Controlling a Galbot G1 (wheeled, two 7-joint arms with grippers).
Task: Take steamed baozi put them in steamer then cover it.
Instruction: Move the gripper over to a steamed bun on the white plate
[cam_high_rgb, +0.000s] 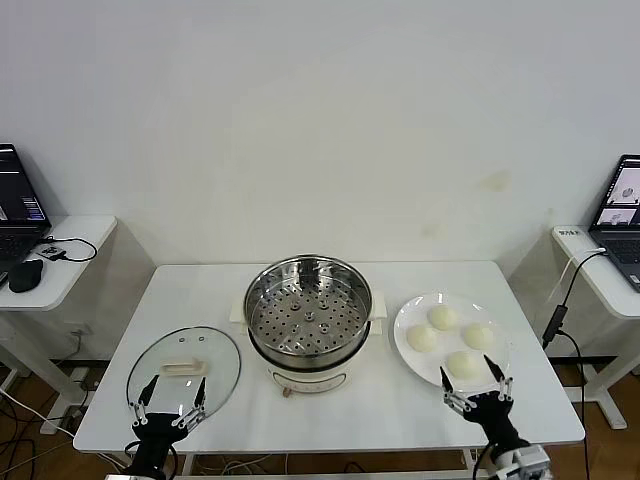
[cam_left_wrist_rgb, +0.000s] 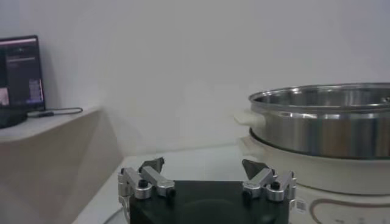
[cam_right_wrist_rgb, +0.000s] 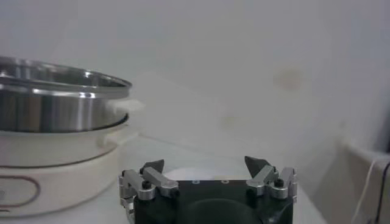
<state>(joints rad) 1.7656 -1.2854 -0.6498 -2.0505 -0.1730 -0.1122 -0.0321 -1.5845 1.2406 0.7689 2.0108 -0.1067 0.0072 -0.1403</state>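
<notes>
I will close my right gripper around the sides of the farthest baozi (cam_high_rgb: 443, 317) on the white plate, the one nearest the wall.
The steamer (cam_high_rgb: 308, 315) stands uncovered at the table's middle, its perforated tray bare; its steel wall also shows in the left wrist view (cam_left_wrist_rgb: 329, 128) and the right wrist view (cam_right_wrist_rgb: 55, 103). To its right a white plate (cam_high_rgb: 405, 335) carries several steamed baozi (cam_high_rgb: 442, 317). The glass cover (cam_high_rgb: 175, 350) lies flat to the steamer's left, its cream handle (cam_high_rgb: 183, 369) facing up. My left gripper (cam_high_rgb: 176, 385) (cam_left_wrist_rgb: 203, 163) hangs open over the cover's near edge. Over the plate's near edge, by the closest baozi (cam_high_rgb: 464, 364), my right gripper (cam_high_rgb: 467, 368) (cam_right_wrist_rgb: 205, 162) is open too. Neither holds anything.
Side desks flank the table, each with a laptop, one on the left (cam_high_rgb: 18, 200) and one on the right (cam_high_rgb: 625, 205). A mouse (cam_high_rgb: 25, 275) lies on the left desk. A cable (cam_high_rgb: 560, 310) hangs off the right desk. The table's front edge runs just below both grippers.
</notes>
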